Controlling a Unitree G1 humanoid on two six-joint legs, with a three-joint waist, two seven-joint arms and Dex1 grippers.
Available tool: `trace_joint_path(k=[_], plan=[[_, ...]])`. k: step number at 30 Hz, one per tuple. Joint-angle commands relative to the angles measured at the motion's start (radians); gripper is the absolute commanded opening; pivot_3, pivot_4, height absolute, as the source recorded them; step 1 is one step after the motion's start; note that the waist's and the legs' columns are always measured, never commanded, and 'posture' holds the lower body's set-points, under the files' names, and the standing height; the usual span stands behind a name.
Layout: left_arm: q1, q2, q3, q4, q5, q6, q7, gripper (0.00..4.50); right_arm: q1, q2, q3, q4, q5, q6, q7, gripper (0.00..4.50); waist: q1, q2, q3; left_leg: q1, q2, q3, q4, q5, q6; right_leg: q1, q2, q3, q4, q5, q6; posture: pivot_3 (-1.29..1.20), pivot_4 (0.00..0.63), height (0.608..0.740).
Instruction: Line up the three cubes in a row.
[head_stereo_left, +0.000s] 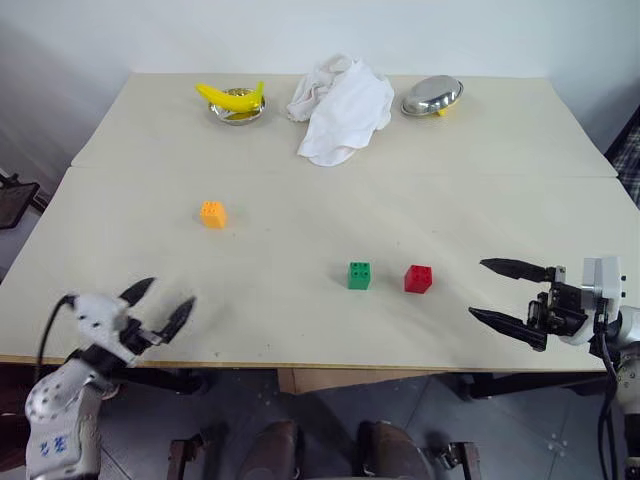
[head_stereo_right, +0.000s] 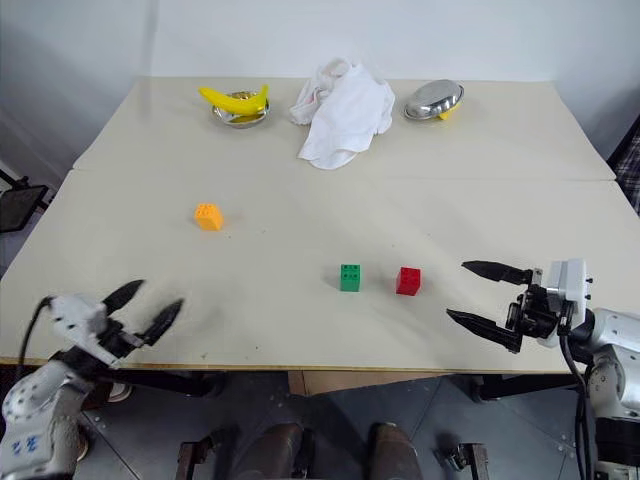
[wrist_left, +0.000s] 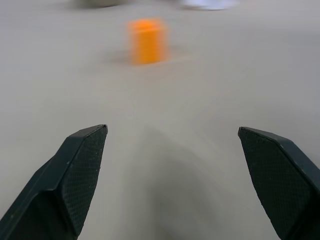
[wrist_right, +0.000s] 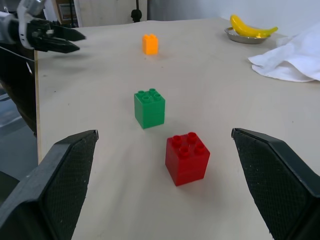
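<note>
I need to close my left gripper on two opposite sides of the orange cube (head_stereo_left: 213, 218) (wrist_left: 148, 45), below its studs, because it is apart from the other cubes.
Three studded cubes lie on the beige table (head_stereo_left: 300, 180). The orange cube (head_stereo_left: 213, 214) sits alone at centre left. The green cube (head_stereo_left: 359, 275) and the red cube (head_stereo_left: 418, 279) stand side by side nearer the front, a small gap between them. My left gripper (head_stereo_left: 162, 306) hovers open at the front left edge, pointing toward the orange cube (wrist_left: 147, 40), well short of it. My right gripper (head_stereo_left: 502, 292) is open at the front right, to the right of the red cube (wrist_right: 187, 158), with the green cube (wrist_right: 149, 108) beyond. Nothing is held.
At the back of the table a banana (head_stereo_left: 232, 97) lies in a small metal dish. A crumpled white cloth (head_stereo_left: 340, 108) sits mid-back, and a tilted metal bowl (head_stereo_left: 432, 96) is to its right. A seam crosses the table behind the cubes.
</note>
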Motion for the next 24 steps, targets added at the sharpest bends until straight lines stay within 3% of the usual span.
trace_joint_path(k=[1,4,8,14,17,24], plan=[[0.042,-0.034,0.015,-0.088,-0.015,0.007,0.076,4.45,-0.027,0.005,-0.009,0.013,0.008,-0.043,0.019,4.50,-0.003,0.000,0.000,0.000,0.000,0.000,0.000,0.000,0.000,0.000,0.000,0.000,0.000,0.000,0.000,0.00,0.150,0.740],[0.035,-0.050,-0.015,-0.124,-0.030,0.053,0.109,4.45,-0.045,-0.001,0.002,0.033,0.000,-0.049,0.025,4.50,-0.005,0.000,0.000,0.000,0.000,0.000,0.000,0.000,0.000,0.000,0.000,0.000,0.000,0.000,0.000,0.00,0.150,0.740],[-0.084,-0.023,-0.063,-0.124,-0.002,0.153,0.189,4.45,-0.057,-0.016,0.011,0.056,-0.013,-0.049,0.042,4.50,-0.005,0.000,0.000,0.000,0.000,0.000,0.000,0.000,0.000,0.000,0.000,0.000,0.001,0.000,0.000,0.00,0.150,0.740],[-0.462,0.035,-0.167,0.039,0.039,0.424,0.345,4.45,-0.061,-0.012,0.028,0.009,-0.002,-0.001,0.018,4.50,-0.007,0.000,-0.001,-0.001,-0.001,0.000,0.000,0.001,-0.001,-0.002,0.001,0.000,0.004,0.000,0.000,0.00,0.150,0.740],[-0.602,0.042,-0.229,0.178,0.099,0.430,0.365,4.45,-0.053,0.007,0.036,-0.028,0.002,0.009,-0.011,4.50,-0.009,0.000,-0.001,-0.001,-0.002,0.001,0.000,0.001,-0.001,-0.003,0.002,0.000,0.008,0.000,0.000,0.00,0.150,0.740],[-0.774,-0.001,-0.273,0.395,0.176,0.361,0.460,4.45,-0.026,0.047,0.046,-0.071,-0.005,0.006,-0.066,4.50,-0.011,-0.001,0.000,-0.001,-0.001,0.002,-0.001,0.001,-0.001,-0.004,0.003,-0.003,0.007,0.000,0.000,0.00,0.150,0.740]])
